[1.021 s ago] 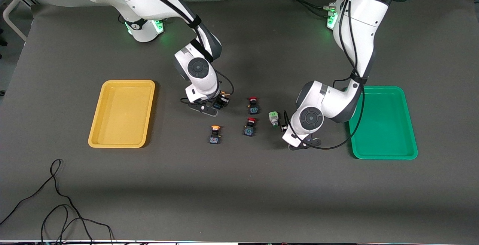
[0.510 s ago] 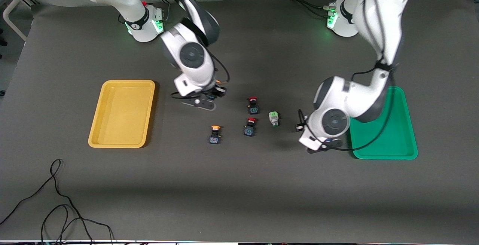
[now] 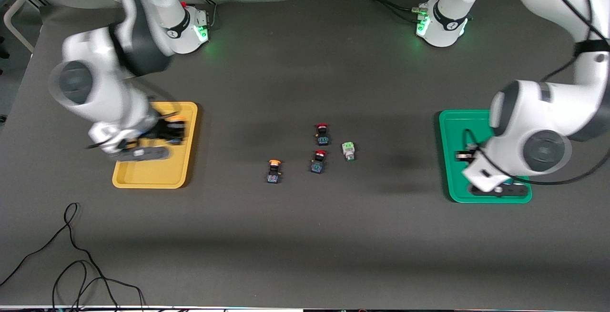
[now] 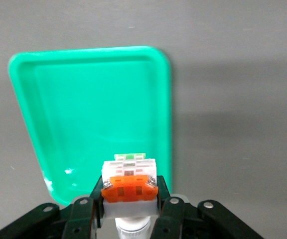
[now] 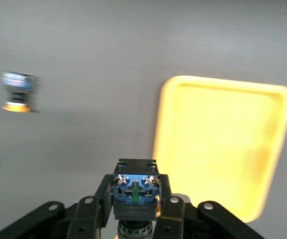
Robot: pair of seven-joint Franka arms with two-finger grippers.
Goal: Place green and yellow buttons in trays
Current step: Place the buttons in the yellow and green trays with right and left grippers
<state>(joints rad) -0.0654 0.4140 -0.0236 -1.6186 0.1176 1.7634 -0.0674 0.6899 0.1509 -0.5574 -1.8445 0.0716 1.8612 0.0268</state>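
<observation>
The white, orange-faced button will go from my left gripper into the green tray, on the tray's side farther from the red-capped buttons (image 3: 499,163) (image 4: 76,119).
My right gripper (image 3: 167,132) is shut on an orange-yellow-capped dark button (image 3: 175,121) and holds it over the yellow tray (image 3: 143,176). In the right wrist view the button's blue underside (image 5: 135,191) sits between the fingers, beside the yellow tray (image 5: 223,144). My left gripper (image 3: 464,156) is shut on a white, orange-faced button (image 4: 129,181) over the green tray (image 3: 457,121), which fills only part of the left wrist view (image 4: 88,109). On the mat lie a second orange-yellow-capped button (image 3: 274,171), also in the right wrist view (image 5: 17,92), and a white green-faced button (image 3: 349,151).
Two red-capped dark buttons (image 3: 322,134) (image 3: 318,161) lie mid-table between the loose yellow-capped button and the white one. A black cable (image 3: 71,259) lies on the mat, nearer the front camera, toward the right arm's end.
Both arms have swung outward from the middle with their buttons. The right gripper now hangs over the yellow tray and the left gripper over the green tray.
</observation>
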